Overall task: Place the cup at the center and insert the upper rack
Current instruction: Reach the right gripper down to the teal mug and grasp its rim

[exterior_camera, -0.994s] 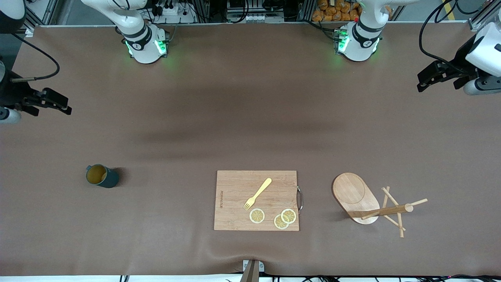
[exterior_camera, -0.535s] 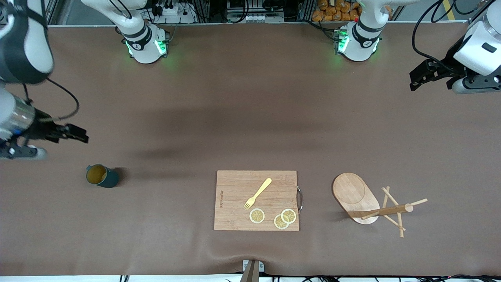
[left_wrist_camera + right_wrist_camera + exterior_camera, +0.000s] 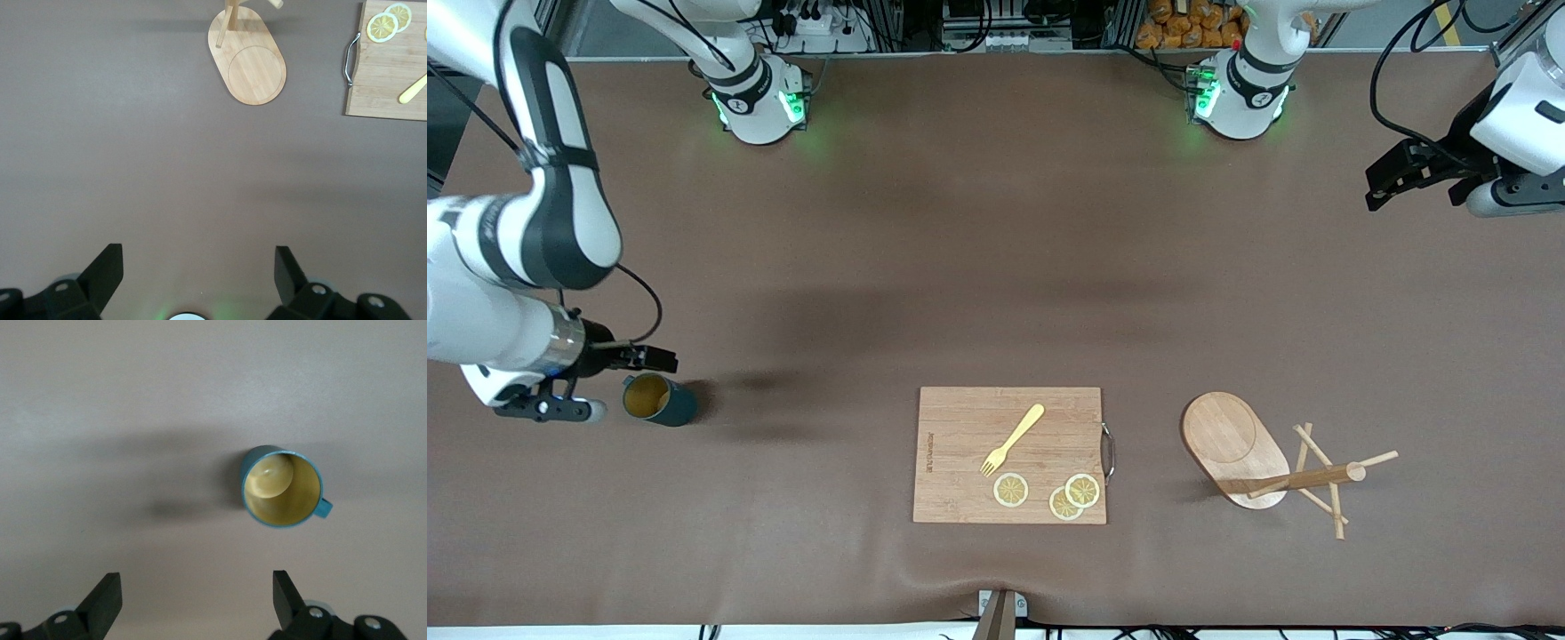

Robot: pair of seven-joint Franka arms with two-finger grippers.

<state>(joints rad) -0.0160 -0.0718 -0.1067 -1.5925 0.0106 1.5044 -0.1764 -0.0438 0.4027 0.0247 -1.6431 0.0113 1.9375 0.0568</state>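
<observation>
My right gripper is going to close on the cup's rim [image 3: 669, 400] [image 3: 244, 497], on the side opposite the cup's handle.
The cup [image 3: 660, 400], dark teal with a yellowish inside, stands upright on the brown table toward the right arm's end. My right gripper [image 3: 656, 359] hovers over the table right beside it, open and empty. In the right wrist view the cup [image 3: 282, 487] lies ahead of the right gripper [image 3: 197, 593], not between its fingers. The upper rack [image 3: 1234, 440], a wooden mug tree with an oval base, post and pegs, sits toward the left arm's end. My left gripper [image 3: 1392, 178] waits open over that table end. The left wrist view shows the rack's base [image 3: 250, 57] well ahead of the left gripper [image 3: 198, 270].
A wooden cutting board [image 3: 960, 427] with a metal handle lies between cup and rack, near the front edge. On it are a yellow fork [image 3: 1012, 438] and lemon slices [image 3: 1011, 490]. The board's corner [image 3: 380, 87] shows in the left wrist view.
The right arm has swung in from the table's edge and brought its open gripper down beside the cup. The left gripper has shifted only slightly. Cup and rack have not moved.
</observation>
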